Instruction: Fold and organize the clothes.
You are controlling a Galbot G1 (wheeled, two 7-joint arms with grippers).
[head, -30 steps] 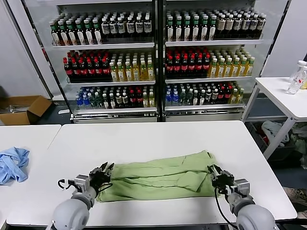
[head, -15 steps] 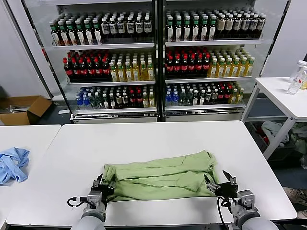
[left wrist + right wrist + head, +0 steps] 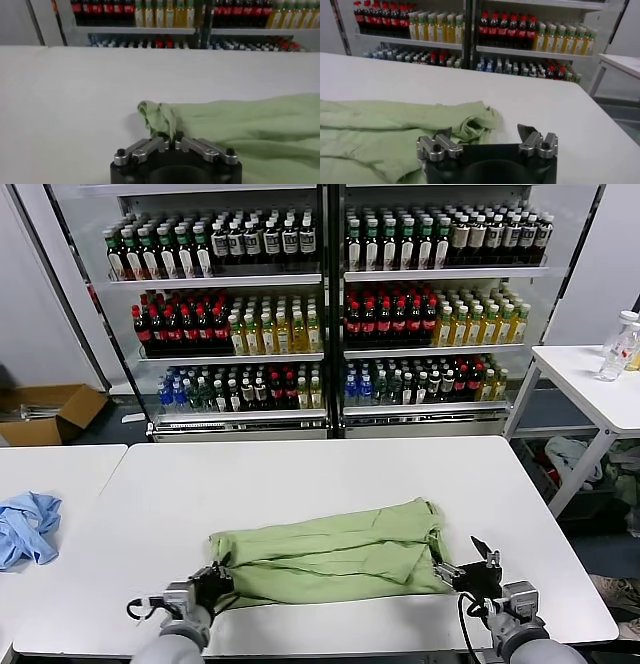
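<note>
My left gripper needs to bring the shirt's bunched end over to the right and release it near the other end of the long green band [image 3: 318,544].
The clothes are one light green shirt [image 3: 330,552], lying folded into a long band across the white table [image 3: 300,484]. At the band's left end, my left gripper [image 3: 211,583] is shut on a bunched corner. The left wrist view shows that gripper [image 3: 173,140] with its jaws pinched on the raised fold of the shirt [image 3: 240,125]. My right gripper [image 3: 468,568] stands open at the band's right end. In the right wrist view the right gripper [image 3: 484,134] has one finger over the shirt [image 3: 380,125] and the other over bare table, gripping nothing.
A crumpled light blue cloth [image 3: 25,526] lies on the neighbouring table at the left. Glass-fronted drink coolers [image 3: 330,304] stand behind the table. A small side table [image 3: 590,379] with bottles stands at the right, and a cardboard box [image 3: 50,410] sits on the floor at the left.
Both grippers have drawn back toward the table's near edge. The left one has closed on the shirt's left corner. The right one has opened wide.
</note>
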